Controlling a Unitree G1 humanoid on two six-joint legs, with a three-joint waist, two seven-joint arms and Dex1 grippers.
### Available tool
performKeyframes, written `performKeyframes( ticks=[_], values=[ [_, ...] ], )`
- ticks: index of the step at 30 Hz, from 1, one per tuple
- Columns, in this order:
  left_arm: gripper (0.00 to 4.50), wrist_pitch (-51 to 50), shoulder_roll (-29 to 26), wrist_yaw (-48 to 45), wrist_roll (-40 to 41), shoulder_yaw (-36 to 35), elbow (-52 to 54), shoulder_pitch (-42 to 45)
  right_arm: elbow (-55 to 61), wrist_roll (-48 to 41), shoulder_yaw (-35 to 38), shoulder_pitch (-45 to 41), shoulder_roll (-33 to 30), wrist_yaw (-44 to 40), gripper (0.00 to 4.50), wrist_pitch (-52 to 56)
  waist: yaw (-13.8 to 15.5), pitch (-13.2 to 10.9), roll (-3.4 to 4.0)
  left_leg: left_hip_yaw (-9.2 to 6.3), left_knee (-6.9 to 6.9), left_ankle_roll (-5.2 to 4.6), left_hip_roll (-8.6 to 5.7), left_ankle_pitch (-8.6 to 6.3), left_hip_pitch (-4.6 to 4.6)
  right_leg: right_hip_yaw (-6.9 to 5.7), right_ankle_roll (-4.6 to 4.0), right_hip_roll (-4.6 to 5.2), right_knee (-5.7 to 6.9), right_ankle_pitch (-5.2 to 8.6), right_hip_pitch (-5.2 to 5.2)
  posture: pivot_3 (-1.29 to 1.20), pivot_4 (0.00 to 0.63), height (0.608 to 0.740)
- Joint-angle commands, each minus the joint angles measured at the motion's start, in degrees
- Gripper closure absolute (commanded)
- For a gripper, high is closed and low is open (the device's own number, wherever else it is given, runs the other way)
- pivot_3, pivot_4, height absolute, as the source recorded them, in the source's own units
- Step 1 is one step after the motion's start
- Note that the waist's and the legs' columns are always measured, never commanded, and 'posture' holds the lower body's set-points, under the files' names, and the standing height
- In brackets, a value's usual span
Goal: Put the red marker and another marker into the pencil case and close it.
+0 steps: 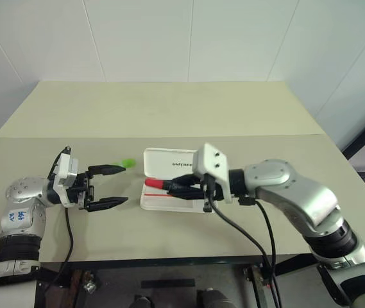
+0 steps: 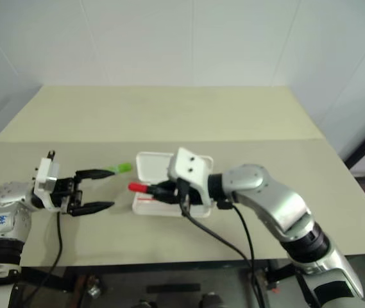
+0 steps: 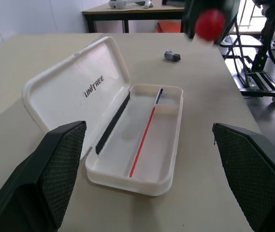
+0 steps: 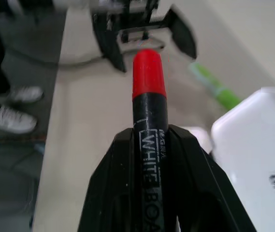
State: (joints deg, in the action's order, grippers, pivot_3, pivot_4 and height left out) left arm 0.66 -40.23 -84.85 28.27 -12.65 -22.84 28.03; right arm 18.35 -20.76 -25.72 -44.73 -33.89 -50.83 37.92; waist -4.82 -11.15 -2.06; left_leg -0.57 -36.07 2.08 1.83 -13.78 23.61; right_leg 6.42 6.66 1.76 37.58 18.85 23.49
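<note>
I will use my right gripper to set the red marker, now held level just over it, down in the tray [image 1: 180,187], in the space between the red line and the lid.
The pencil case [image 1: 150,204] lies open in the middle of the table, its lettered lid [image 3: 74,92] tilted up and leaning back and its tray [image 3: 127,180] empty. My right gripper [image 1: 181,187] is shut on the red marker [image 1: 154,184], holding it roughly level just over the tray with its red cap [image 4: 149,72] pointing toward my left gripper. The left gripper [image 1: 115,186] hovers open to the left of the case, facing it, with nothing between its fingers. Another marker, bright green [image 1: 128,164], lies on the table just beyond the left gripper's far finger, near the lid's left corner.
A small grey object [image 3: 172,56] sits on the table on the far side of the case from the left gripper. The table's front edge [image 1: 169,260] runs close below both arms. A person's white shoes [image 4: 11,121] stand on the floor beside the table.
</note>
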Motion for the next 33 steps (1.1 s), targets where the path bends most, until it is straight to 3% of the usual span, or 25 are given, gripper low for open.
performKeyframes(
  ticks=[1, 10, 28, 33],
  values=[
    [0.0, -0.1, -0.3, 0.6, 2.1, -1.8, 3.5, -0.9, -7.4, 6.2, -1.6, -2.4, 1.2, -2.4, 3.89, -8.2, 0.1, 0.0, 0.0, 0.0, 0.0, 0.0, 0.0, 0.0, 0.0, -0.01, 0.0, -0.01, 0.01, 0.0, 0.0, 0.0, 0.15, 0.74],
    [0.0, -0.7, -0.8, 1.4, 3.0, -2.7, 5.8, -2.7, -27.1, 15.6, -1.3, -9.2, 7.2, -3.5, 3.89, -18.1, 0.0, 0.0, 0.0, -0.05, 0.03, 0.02, 0.05, 0.01, -0.01, -0.05, -0.02, 0.02, 0.07, 0.01, 0.04, 0.0, 0.15, 0.74],
    [0.0, -1.2, -1.5, 2.4, 2.9, -3.2, 7.4, -3.2, -32.3, 19.8, -0.8, -9.3, 12.6, -5.9, 3.89, -21.2, -0.1, 0.0, 0.01, -0.05, 0.02, 0.06, -0.03, 0.02, -0.01, -0.05, -0.02, 0.14, 0.13, 0.01, 0.03, 0.0, 0.15, 0.74],
    [0.0, -1.4, -1.4, 2.5, 2.9, -3.2, 7.6, -3.2, -31.1, 19.7, -0.1, -8.2, 11.5, -7.8, 2.16, -21.2, -0.1, 0.0, 0.01, -0.06, 0.05, 0.06, 0.0, 0.02, -0.01, -0.06, -0.02, 0.1, 0.12, 0.01, 0.04, 0.0, 0.15, 0.74]
  ],
)
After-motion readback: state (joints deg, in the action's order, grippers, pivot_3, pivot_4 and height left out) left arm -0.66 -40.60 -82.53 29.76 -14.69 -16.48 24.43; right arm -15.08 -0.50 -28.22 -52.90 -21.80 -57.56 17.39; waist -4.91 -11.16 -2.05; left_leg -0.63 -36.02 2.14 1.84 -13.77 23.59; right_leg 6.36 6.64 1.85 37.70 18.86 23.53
